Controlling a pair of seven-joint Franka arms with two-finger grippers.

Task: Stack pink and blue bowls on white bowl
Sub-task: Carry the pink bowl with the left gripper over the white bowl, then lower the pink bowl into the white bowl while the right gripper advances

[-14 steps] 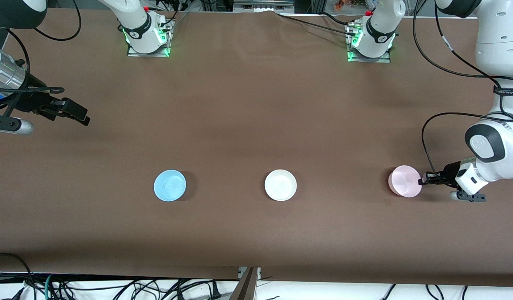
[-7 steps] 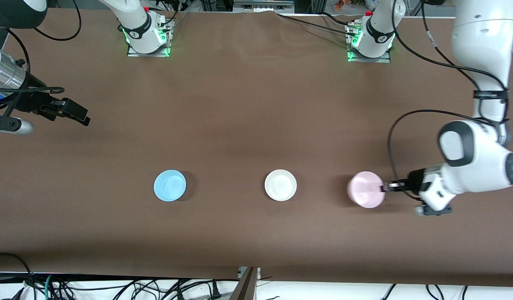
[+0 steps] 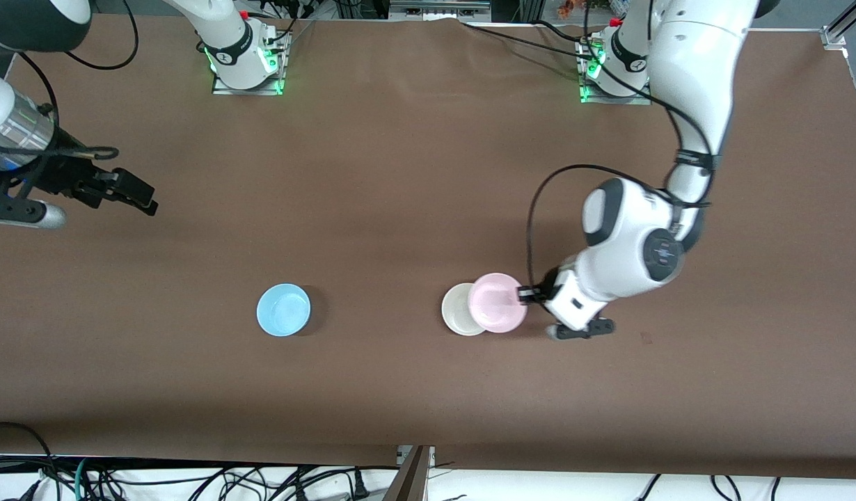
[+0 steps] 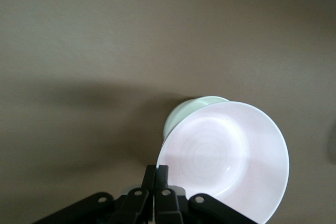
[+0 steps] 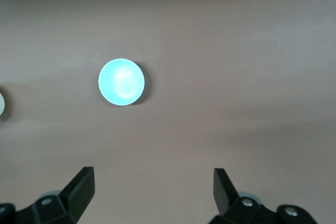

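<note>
The pink bowl will be released by my left gripper down inside the white bowl [image 3: 468, 307] [image 4: 207, 138], so that it nests there. The pink bowl is now held partly over it.
My left gripper [image 3: 524, 295] is shut on the rim of the pink bowl [image 3: 498, 312] and holds it in the air, partly over the white bowl [image 3: 457, 311], which sits on the table. In the left wrist view the pink bowl [image 4: 226, 156] covers most of the white bowl [image 4: 184, 111], and my left gripper [image 4: 161, 170] pinches its rim. The blue bowl [image 3: 283, 309] sits on the table toward the right arm's end; it also shows in the right wrist view [image 5: 121, 82]. My right gripper [image 3: 132, 193] is open and empty, up in the air at the right arm's end of the table, well away from the blue bowl.
The brown table [image 3: 400, 174] carries only the three bowls. The two arm bases [image 3: 243, 59] stand at its edge farthest from the front camera. Cables [image 3: 191, 480] hang below the edge nearest the camera.
My left arm has carried the pink bowl from the left arm's end of the table to above the white bowl. My right gripper has shifted only slightly.
</note>
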